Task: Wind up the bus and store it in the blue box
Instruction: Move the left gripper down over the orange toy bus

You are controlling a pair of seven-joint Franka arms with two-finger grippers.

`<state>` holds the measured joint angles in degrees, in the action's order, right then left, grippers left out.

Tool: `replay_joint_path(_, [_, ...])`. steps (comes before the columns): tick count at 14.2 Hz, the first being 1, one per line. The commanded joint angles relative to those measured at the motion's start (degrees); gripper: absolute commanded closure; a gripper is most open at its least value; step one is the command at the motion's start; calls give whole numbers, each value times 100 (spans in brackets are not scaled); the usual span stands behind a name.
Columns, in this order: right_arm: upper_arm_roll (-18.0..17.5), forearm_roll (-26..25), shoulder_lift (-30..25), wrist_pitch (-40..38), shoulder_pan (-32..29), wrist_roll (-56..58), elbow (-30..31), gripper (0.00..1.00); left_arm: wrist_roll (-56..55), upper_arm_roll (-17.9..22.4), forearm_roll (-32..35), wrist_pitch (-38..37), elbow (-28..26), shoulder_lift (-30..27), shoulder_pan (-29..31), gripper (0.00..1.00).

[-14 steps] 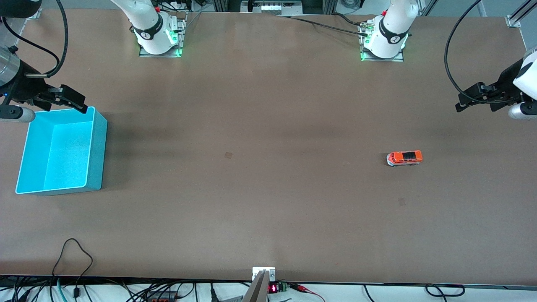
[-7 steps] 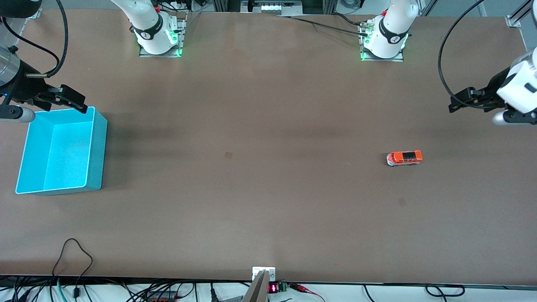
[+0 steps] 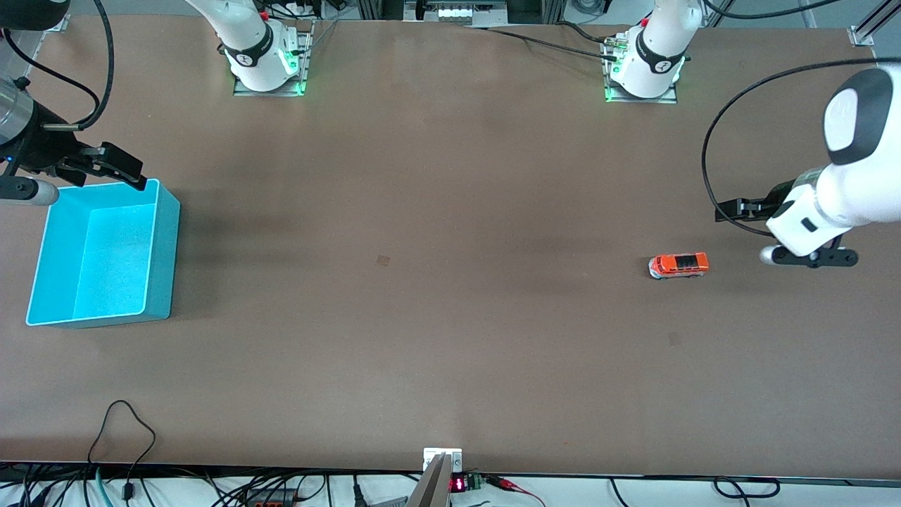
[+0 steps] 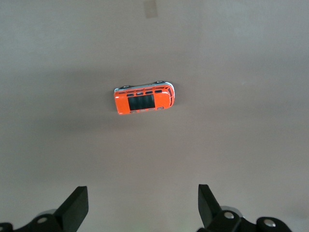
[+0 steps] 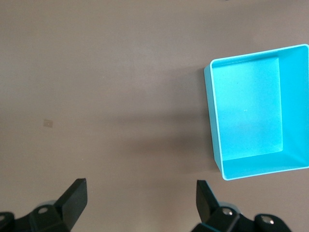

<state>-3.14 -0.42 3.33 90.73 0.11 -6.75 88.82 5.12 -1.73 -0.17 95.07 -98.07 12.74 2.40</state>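
I will close my left gripper across the dark roof panel (image 3: 686, 262) (image 4: 141, 102) of the orange bus, with one finger on each long side of the bus.
The small orange bus (image 3: 678, 265) with a dark roof panel stands on its wheels on the brown table, toward the left arm's end. It also shows in the left wrist view (image 4: 144, 98). My left gripper (image 3: 729, 210) is open and empty, up in the air beside the bus, over bare table; its jaws stand wide apart in the left wrist view (image 4: 142, 205). The blue box (image 3: 163, 253) stands empty at the right arm's end and shows in the right wrist view (image 5: 212, 125). My right gripper (image 3: 127, 171) is open and empty, over the box's corner nearest the bases, and waits (image 5: 140, 200).
Both arm bases (image 3: 266, 67) (image 3: 644, 70) stand along the table's edge farthest from the front camera. A small tape mark (image 3: 383, 260) lies mid-table. Cables (image 3: 127, 436) hang at the edge nearest the front camera.
The left arm has moved down and come closer to the bus. The bus, the box and the right arm have not moved.
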Motion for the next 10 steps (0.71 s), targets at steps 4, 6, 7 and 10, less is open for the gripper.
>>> replay_joint_path(4, [-11,68,-25,-64,-38,69,-14,0,2215,14,428,950,-765,387,129,0])
replay_joint_path(6, [-11,68,-25,-73,-47,77,-14,0,3489,14,667,1791,-1151,440,164,0])
replay_joint_path(7, [-11,68,-25,-82,-47,69,-14,0,3957,14,668,2074,-1301,440,164,0])
replay_joint_path(10, [-2,68,-34,-301,-47,25,-14,0,5606,14,677,2803,-1486,598,164,0])
